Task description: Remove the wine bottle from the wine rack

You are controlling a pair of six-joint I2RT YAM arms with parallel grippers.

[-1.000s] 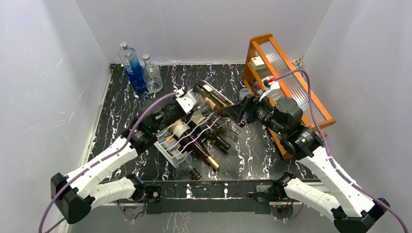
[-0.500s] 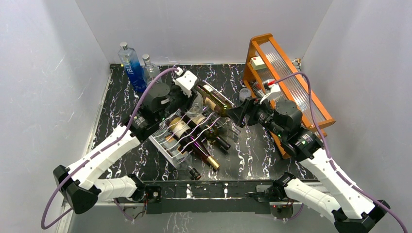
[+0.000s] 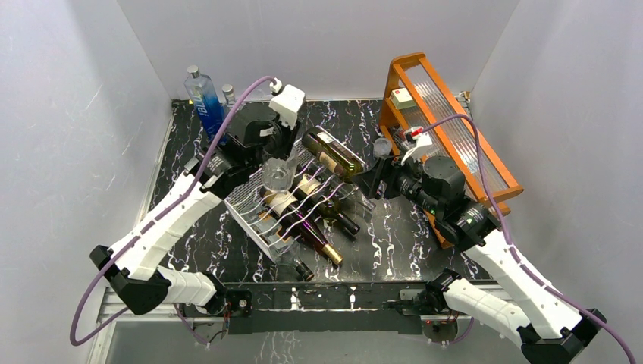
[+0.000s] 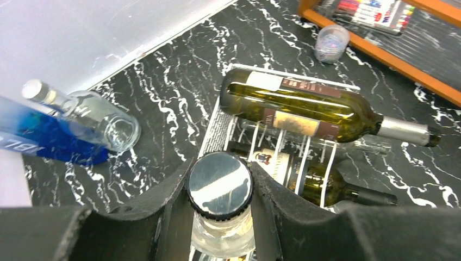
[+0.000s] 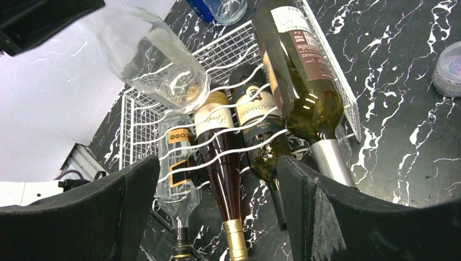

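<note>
The robot's left gripper needs to release the clear wine bottle, which hangs tilted above the rack now, beside the blue bottle, opposite the small clear bottle (image 3: 199, 149) (image 4: 86, 186).
The white wire wine rack (image 3: 256, 218) lies mid-table with several bottles in its wavy cradles, and a green wine bottle (image 3: 334, 154) lies across its far end. My left gripper (image 3: 274, 152) is shut on the neck of a clear wine bottle (image 3: 279, 176), which hangs tilted above the rack's far left. In the left wrist view its black cap (image 4: 219, 185), shining in the light, sits between the fingers of the left gripper (image 4: 219, 191). The right wrist view shows that clear bottle (image 5: 152, 57) above the rack (image 5: 228, 51). My right gripper (image 5: 217, 209) stands open and empty at the rack's right side.
A blue bottle (image 3: 203, 102) and a small clear bottle (image 3: 227, 95) stand at the back left corner. An orange wooden frame (image 3: 455, 129) with ribbed panels stands along the right wall. A small clear cup (image 3: 381, 145) sits beside it. White walls close in on three sides.
My left arm has lifted the clear bottle up and back, away from the rack's cradles. The right gripper has stayed open, hardly moving.
</note>
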